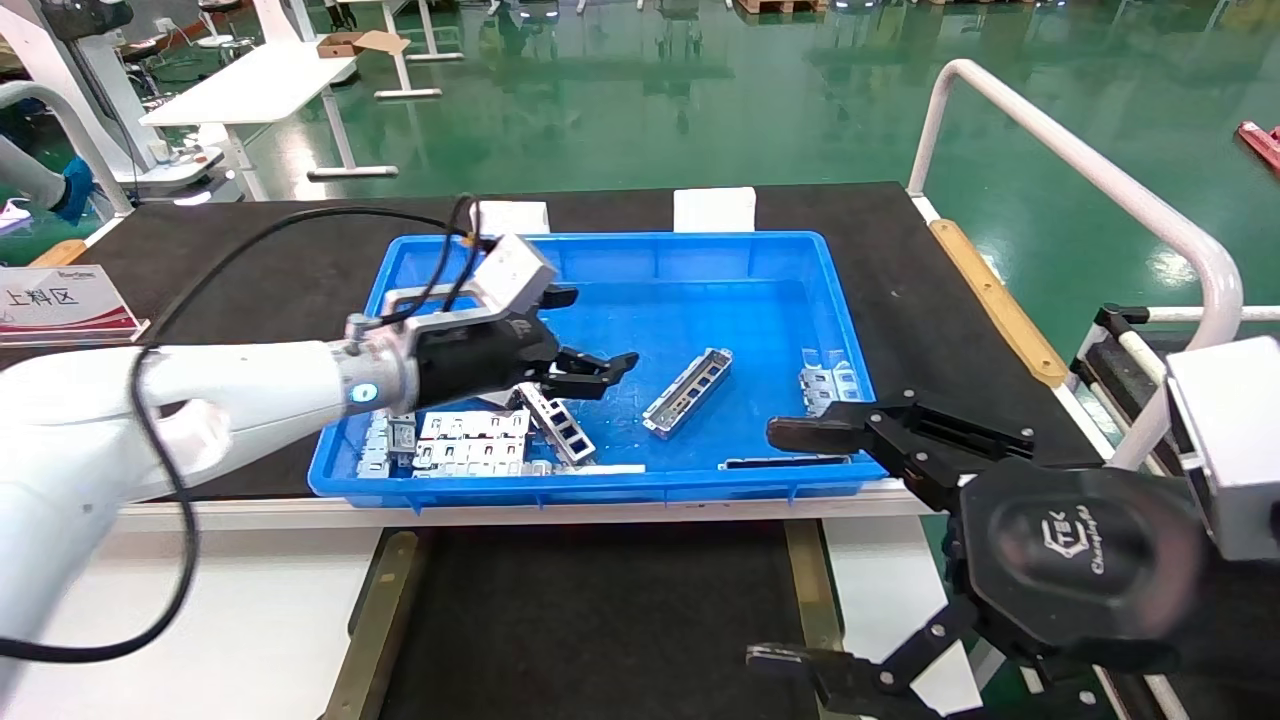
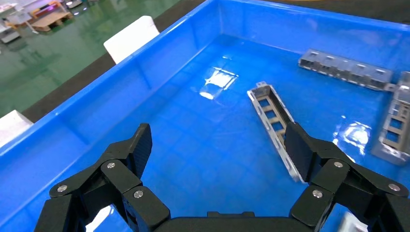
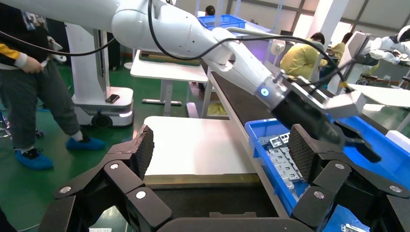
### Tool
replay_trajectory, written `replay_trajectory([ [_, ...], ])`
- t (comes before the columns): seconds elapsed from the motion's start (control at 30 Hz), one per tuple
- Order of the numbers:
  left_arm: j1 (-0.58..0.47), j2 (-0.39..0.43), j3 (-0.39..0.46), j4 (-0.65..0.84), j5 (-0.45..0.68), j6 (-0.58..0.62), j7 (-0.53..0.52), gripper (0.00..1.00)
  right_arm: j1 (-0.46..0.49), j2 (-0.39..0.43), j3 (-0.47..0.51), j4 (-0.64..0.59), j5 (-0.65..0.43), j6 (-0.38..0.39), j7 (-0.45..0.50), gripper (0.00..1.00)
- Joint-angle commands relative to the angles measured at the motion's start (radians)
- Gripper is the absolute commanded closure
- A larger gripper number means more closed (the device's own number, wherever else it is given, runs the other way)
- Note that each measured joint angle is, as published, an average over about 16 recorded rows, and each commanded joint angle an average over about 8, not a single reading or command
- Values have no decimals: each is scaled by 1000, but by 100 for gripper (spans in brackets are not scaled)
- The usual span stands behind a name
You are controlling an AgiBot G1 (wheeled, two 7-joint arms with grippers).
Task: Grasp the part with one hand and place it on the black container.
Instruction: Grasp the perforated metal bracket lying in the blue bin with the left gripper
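Next, my left gripper will go to the near end of the part (image 1: 661,416) (image 2: 293,169), the end towards the black container, and close there.
The part (image 1: 688,392), a slim silver channel strip with rectangular windows, lies flat on the floor of the blue bin (image 1: 600,488). My left gripper (image 1: 597,328) hovers open just left of it, holding nothing. In the left wrist view the part (image 2: 273,123) runs beside one of the fingers (image 2: 300,145) of the left gripper (image 2: 217,137), and only blue floor shows between the jaws. The black container (image 1: 600,620), a matte black panel edged by brass strips, lies in front of the bin. My right gripper (image 1: 780,545) hangs open and empty over its right edge, also shown in its own view (image 3: 220,145).
More channel strips (image 1: 555,425) lie by the bin's right wall (image 1: 822,385) and lean near the left arm. Flat pale plates (image 1: 470,440) are piled in the bin's near left corner. A white rail (image 1: 1100,190) stands on the right, a sign (image 1: 60,300) on the left.
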Motion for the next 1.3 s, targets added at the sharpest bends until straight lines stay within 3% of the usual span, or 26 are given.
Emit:
replay_trajectory([
  [0.03, -6, 27, 1, 22, 3, -38, 16, 0, 0, 0, 0, 0, 0, 0, 0, 0],
  [0.73, 64, 55, 95, -92, -12, -27, -67, 0, 0, 1, -2, 0, 1, 1, -1, 0],
  [1.3, 83, 50, 168, -99, -47, -79, -134, 0, 1, 1, -3, 0, 2, 1, -1, 0],
])
